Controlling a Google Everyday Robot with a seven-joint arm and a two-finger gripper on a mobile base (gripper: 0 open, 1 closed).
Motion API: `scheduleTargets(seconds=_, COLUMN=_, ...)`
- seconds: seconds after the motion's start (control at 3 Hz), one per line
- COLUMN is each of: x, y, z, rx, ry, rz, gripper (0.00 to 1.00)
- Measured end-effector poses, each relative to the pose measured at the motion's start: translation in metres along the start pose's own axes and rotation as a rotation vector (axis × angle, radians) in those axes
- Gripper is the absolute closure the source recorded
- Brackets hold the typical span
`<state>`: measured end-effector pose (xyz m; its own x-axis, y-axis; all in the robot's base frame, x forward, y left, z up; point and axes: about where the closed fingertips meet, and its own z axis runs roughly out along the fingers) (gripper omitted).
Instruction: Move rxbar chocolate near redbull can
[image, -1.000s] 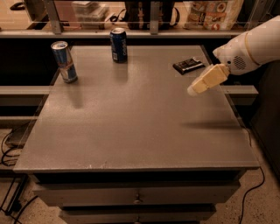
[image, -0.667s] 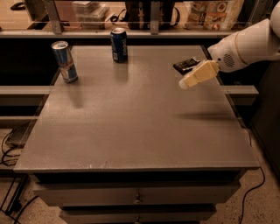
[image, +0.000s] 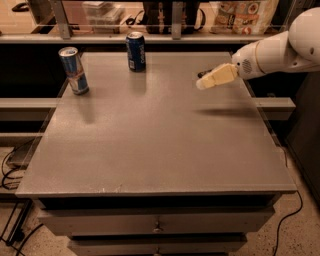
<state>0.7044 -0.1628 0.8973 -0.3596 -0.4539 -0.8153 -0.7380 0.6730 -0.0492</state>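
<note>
The rxbar chocolate (image: 204, 73), the dark bar just behind my gripper's cream-coloured fingers, should be gripped by them next, because the bar has to go near the redbull can.
The redbull can (image: 74, 70), slim and silver-blue, stands upright at the table's far left. The rxbar chocolate (image: 203, 74) lies flat at the far right of the table; only a dark sliver of it shows behind my gripper. My gripper (image: 204, 83), cream-coloured on a white arm, reaches in from the right. It hovers just over and in front of the bar, pointing left and slightly down. I cannot tell whether it touches the bar. The can is far to the gripper's left.
A wider dark-blue Pepsi can (image: 135, 51) stands at the far middle of the grey table (image: 150, 150). A shelf with clutter runs behind the table. Drawers sit under the front edge, and cables lie on the floor at both sides.
My gripper has moved left and slightly down toward the far edge. It now covers most of the rxbar, which showed fully before. The cans and the bar have not moved.
</note>
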Motion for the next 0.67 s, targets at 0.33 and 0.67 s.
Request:
scheduleTargets(seconds=0.33, x=0.003, y=-0.029, z=0.025, rx=0.017, ry=-0.043, rz=0.081, gripper=0.0)
scheduleTargets(seconds=0.67, x=0.006, y=-0.049, z=0.046, rx=0.03, ry=-0.056, rz=0.13, gripper=0.0)
